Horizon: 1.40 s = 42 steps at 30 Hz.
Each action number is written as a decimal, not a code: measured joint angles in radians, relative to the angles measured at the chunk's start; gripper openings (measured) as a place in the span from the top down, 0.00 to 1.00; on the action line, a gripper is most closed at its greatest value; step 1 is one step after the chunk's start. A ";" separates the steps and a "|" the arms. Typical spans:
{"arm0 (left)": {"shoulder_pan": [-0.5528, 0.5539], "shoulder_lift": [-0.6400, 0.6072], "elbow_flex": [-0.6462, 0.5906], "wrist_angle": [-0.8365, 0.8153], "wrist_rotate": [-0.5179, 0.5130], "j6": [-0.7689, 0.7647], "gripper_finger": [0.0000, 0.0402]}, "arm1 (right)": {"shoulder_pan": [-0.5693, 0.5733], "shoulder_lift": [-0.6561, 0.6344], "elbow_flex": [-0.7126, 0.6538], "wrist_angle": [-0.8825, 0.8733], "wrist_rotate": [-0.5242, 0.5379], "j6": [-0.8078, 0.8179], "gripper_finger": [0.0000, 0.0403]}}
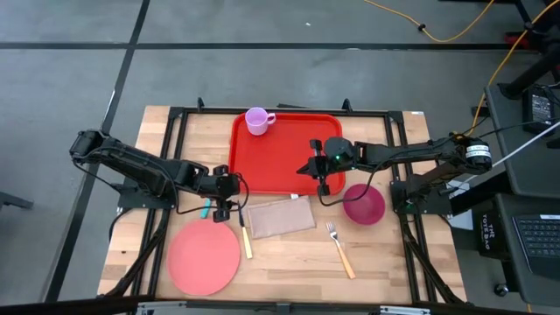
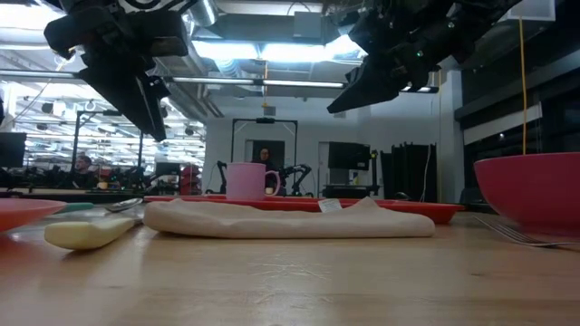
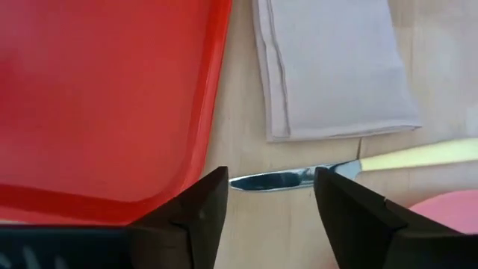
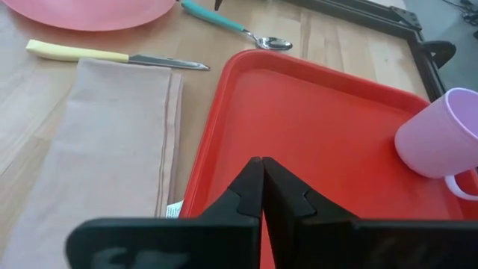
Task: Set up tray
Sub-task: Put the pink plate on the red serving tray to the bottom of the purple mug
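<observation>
The round pink plate has the far edge (image 1: 204,220), on the side facing the red tray, that my left gripper should go to next and then close on.
The red tray (image 1: 284,153) lies flat at the table's far middle, and a pink mug (image 1: 258,120) stands upright in its far left corner. My left gripper (image 3: 270,173) hangs open off the tray's near left corner, its fingers on either side of a knife's blade (image 3: 272,180) lying on the table below, touching nothing. My right gripper (image 4: 263,187) is shut, with nothing in it, above the tray's right part (image 1: 317,171). In the low view both grippers are well above the table.
A folded beige napkin (image 1: 280,217) lies near the tray's front edge. A yellow-handled knife (image 1: 246,238) and a teal-handled spoon (image 1: 208,208) lie to its left, with a round pink plate (image 1: 204,256) nearer. A fork (image 1: 341,249) and a pink bowl (image 1: 363,204) are at the right.
</observation>
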 joint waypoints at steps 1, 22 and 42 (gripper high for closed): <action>0.002 0.000 0.000 0.000 0.014 -0.024 0.52 | 0.000 0.000 0.000 0.000 0.000 0.000 0.98; 0.077 0.057 0.000 -0.115 0.261 -0.102 0.52 | 0.000 0.000 0.000 -0.002 0.000 -0.003 0.98; -0.002 0.197 0.000 -0.156 0.438 -0.180 0.52 | 0.000 0.000 0.000 -0.002 0.000 -0.002 0.98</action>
